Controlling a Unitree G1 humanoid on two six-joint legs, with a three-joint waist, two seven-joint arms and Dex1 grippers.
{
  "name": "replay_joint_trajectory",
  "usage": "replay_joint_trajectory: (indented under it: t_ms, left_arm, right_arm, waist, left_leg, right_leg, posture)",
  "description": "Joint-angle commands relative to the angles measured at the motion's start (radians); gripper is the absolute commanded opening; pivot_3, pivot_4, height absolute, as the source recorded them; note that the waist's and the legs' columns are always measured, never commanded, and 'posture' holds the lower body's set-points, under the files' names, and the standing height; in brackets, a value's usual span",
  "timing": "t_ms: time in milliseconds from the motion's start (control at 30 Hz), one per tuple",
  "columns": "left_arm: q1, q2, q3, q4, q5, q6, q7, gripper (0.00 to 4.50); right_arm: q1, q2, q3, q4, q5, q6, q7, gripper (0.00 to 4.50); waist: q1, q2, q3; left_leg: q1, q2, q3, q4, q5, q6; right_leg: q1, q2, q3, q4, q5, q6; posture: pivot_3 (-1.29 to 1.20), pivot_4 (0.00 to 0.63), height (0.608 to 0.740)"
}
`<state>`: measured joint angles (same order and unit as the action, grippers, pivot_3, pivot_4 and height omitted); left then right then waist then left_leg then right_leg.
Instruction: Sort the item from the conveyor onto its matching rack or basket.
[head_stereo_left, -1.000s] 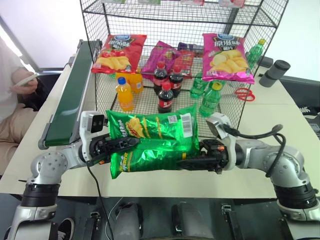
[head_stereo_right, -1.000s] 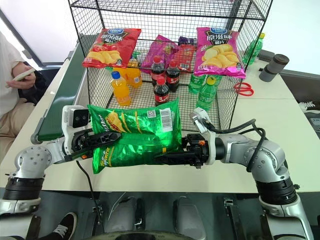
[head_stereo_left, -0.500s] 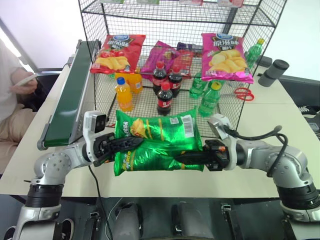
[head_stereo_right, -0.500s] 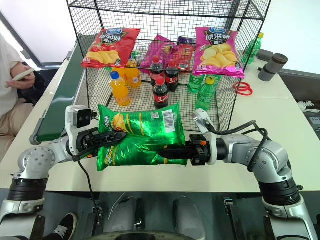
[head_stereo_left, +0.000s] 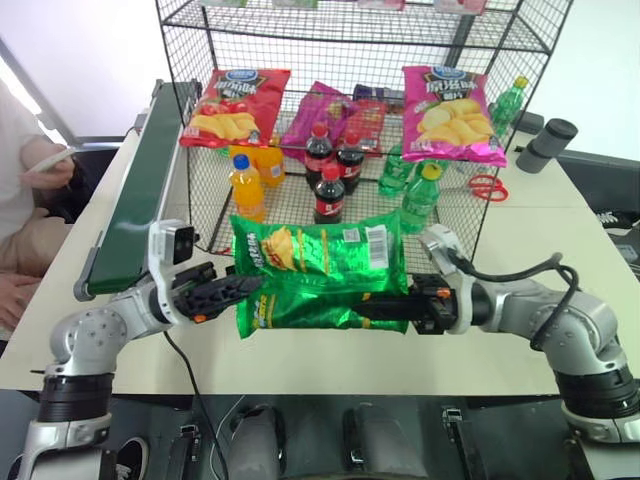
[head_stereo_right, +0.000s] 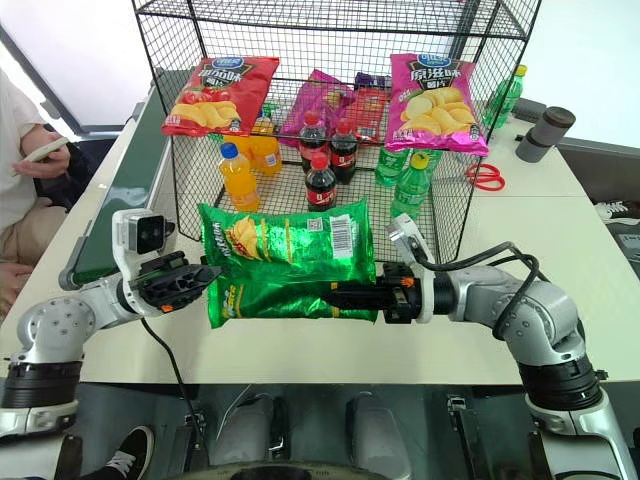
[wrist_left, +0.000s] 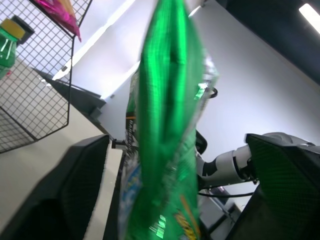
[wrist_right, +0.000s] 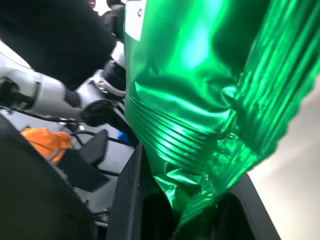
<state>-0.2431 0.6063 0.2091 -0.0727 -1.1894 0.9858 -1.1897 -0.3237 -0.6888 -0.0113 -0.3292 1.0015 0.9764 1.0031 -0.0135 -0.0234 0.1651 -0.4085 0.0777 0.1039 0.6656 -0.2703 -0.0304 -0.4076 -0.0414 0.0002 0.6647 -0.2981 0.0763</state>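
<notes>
I will set the green crisp bag down with my right gripper on the rack (head_stereo_left: 341, 94) between the red crisp bag and the pink crisp bag.
The item, a shiny green crisp bag (head_stereo_left: 320, 270), is held sideways above the table, in front of the rack (head_stereo_left: 350, 30). My right gripper (head_stereo_left: 370, 306) reaches in from the right and is shut on the bag's lower part, whose crumpled foil (wrist_right: 200, 100) sits pinched between its fingers. My left gripper (head_stereo_left: 240, 288) is at the bag's left end and stands open. Its fingers (wrist_left: 80, 185) are spread wide, with the bag's edge (wrist_left: 165, 125) between them and not gripped. The conveyor (head_stereo_left: 140, 190) runs along the table's left side with nothing on it.
Inside the rack are a red crisp bag (head_stereo_left: 237, 105), a purple bag (head_stereo_left: 322, 115), a pink crisp bag (head_stereo_left: 452, 113), orange bottles (head_stereo_left: 248, 187), cola bottles (head_stereo_left: 329, 193) and green bottles (head_stereo_left: 420, 198). Red scissors (head_stereo_left: 487, 187) lie to its right. A person (head_stereo_left: 30, 170) sits at far left.
My left gripper has opened and let go of the bag's left end. The right gripper has closed on the bag, which has shifted slightly right and now hangs from it alone.
</notes>
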Motion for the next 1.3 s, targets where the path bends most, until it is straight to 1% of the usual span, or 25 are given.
replay_joint_trajectory:
  t_ms: [33,67,100,200,267,300,367,433,500,567,700,767,967,1133,1300]
  left_arm:
    - [0.018,0.008,0.057,-0.009,0.021,-0.043,0.029,4.5]
    - [0.028,0.014,0.065,-0.009,0.033,-0.054,0.032,4.5]
    - [0.037,0.013,0.069,-0.01,0.06,-0.086,0.037,4.5]
    - [0.068,0.015,0.084,0.0,0.115,-0.143,0.043,4.5]
    - [0.082,-0.002,0.095,0.004,0.151,-0.197,0.061,4.5]
    - [0.089,-0.011,0.091,0.002,0.189,-0.246,0.065,4.5]
    - [0.089,-0.034,0.092,0.002,0.221,-0.302,0.081,4.5]
    - [0.084,-0.059,0.07,0.0,0.311,-0.419,0.091,4.5]
    - [0.075,-0.077,0.07,-0.004,0.299,-0.422,0.093,4.5]
    - [0.07,-0.091,0.056,-0.004,0.352,-0.488,0.095,4.5]
    - [0.021,-0.143,0.053,0.019,0.493,-0.674,0.183,4.5]
    - [0.01,-0.158,0.047,0.015,0.553,-0.74,0.228,4.5]
    - [0.012,-0.202,0.028,-0.01,0.6,-0.821,0.28,4.5]
    - [0.016,-0.231,0.015,-0.041,0.597,-0.827,0.329,4.5]
    - [0.025,-0.238,0.006,-0.061,0.594,-0.826,0.361,4.5]
  right_arm:
    - [0.002,-0.026,-0.063,-0.026,-0.037,-0.071,-0.001,0.26]
    - [-0.001,-0.026,-0.08,-0.035,-0.046,-0.09,-0.015,0.26]
    - [-0.004,-0.032,-0.081,-0.048,-0.093,-0.135,-0.026,0.26]
    - [-0.004,-0.087,-0.017,-0.097,-0.378,-0.419,-0.013,0.26]
    - [-0.053,-0.05,-0.031,-0.111,-0.44,-0.509,-0.074,0.26]
    - [-0.08,-0.044,-0.025,-0.118,-0.495,-0.584,-0.081,0.26]
    - [-0.137,-0.035,-0.009,-0.116,-0.609,-0.711,-0.112,0.26]
    - [-0.204,-0.013,0.001,-0.077,-0.736,-0.869,-0.167,0.26]
    - [-0.263,0.005,0.006,-0.036,-0.789,-0.907,-0.207,0.26]
    - [-0.297,0.006,0.023,0.015,-0.893,-0.969,-0.26,0.26]
    - [-0.375,-0.059,0.129,0.177,-1.293,-1.096,-0.436,0.26]
    - [-0.414,-0.036,0.183,0.231,-1.432,-1.068,-0.517,0.26]
    - [-0.49,0.059,0.252,0.364,-1.662,-0.957,-0.682,0.26]
    - [-0.519,0.14,0.289,0.462,-1.72,-0.917,-0.753,0.26]
    - [-0.567,0.208,0.298,0.514,-1.732,-0.855,-0.753,0.26]
  waist:
    - [0.0,0.0,0.0]
    - [0.0,0.0,0.0]
    - [0.001,0.0,0.0]
    - [0.001,0.0,0.0]
    - [-0.002,0.0,0.0]
    - [-0.004,0.0,0.0]
    - [-0.003,0.001,0.0]
    - [-0.001,0.001,0.0]
    - [0.0,0.001,0.0]
    - [0.003,0.0,0.0]
    - [0.002,0.0,0.0]
    - [-0.003,0.0,0.0]
    - [-0.006,0.001,0.0]
    - [-0.003,0.001,0.0]
    - [-0.007,0.001,0.0]
  left_leg:
    - [0.0,0.0,0.0,0.0,0.0,0.0]
    - [0.0,0.0,0.0,0.0,0.0,0.0]
    - [0.0,0.0,0.0,0.0,0.0,0.0]
    - [0.0,0.0,0.0,0.0,0.0,0.0]
    - [0.0,0.0,0.0,0.0,0.0,0.0]
    - [0.0,0.0,0.001,0.0,0.0,0.0]
    - [0.0,0.0,0.001,0.0,0.0,0.0]
    - [0.0,0.0,0.001,0.0,0.0,0.0]
    - [0.0,0.0,0.002,0.0,0.0,0.0]
    - [0.0,0.0,0.002,0.0,0.0,0.0]
    - [-0.001,-0.002,0.003,0.0,0.0,0.0]
    - [-0.001,-0.002,0.004,0.0,0.0,0.0]
    - [-0.001,0.001,0.006,-0.002,0.003,-0.005]
    - [-0.002,0.001,0.009,-0.001,0.003,-0.006]
    - [-0.002,0.001,0.009,-0.001,0.003,-0.005]
  right_leg:
    - [0.0,0.0,0.0,0.0,0.0,0.0]
    - [0.0,0.0,0.0,0.0,0.0,0.0]
    - [0.0,0.0,0.0,0.0,0.0,0.0]
    - [-0.001,0.0,0.0,0.0,0.0,0.0]
    - [-0.001,0.0,0.0,0.0,0.0,0.0]
    - [-0.001,0.0,0.0,0.0,0.0,0.0]
    - [-0.001,0.0,0.0,0.0,0.0,0.0]
    - [-0.001,0.0,0.0,0.0,0.0,0.0]
    - [-0.001,0.0,0.0,0.0,0.0,0.0]
    - [-0.001,0.0,0.0,0.0,0.0,0.0]
    - [-0.001,-0.003,0.0,0.0,0.0,0.0]
    - [-0.001,-0.003,0.001,0.0,0.0,0.0]
    - [-0.005,0.0,0.002,0.001,0.0,0.0]
    - [-0.004,-0.001,0.002,0.0,0.0,0.0]
    - [-0.005,-0.001,0.002,0.001,0.0,0.0]
  posture:
    - [0.0,0.15,0.74]
    - [0.0,0.15,0.74]
    - [0.0,0.15,0.74]
    - [0.0,0.15,0.74]
    - [0.0,0.15,0.74]
    - [0.0,0.15,0.74]
    - [0.0,0.15,0.74]
    - [0.0,0.15,0.74]
    - [0.0,0.15,0.74]
    - [0.0,0.15,0.74]
    - [0.0,0.15,0.74]
    - [0.0,0.15,0.74]
    - [0.0,0.15,0.74]
    - [0.0,0.15,0.74]
    - [0.0,0.15,0.74]
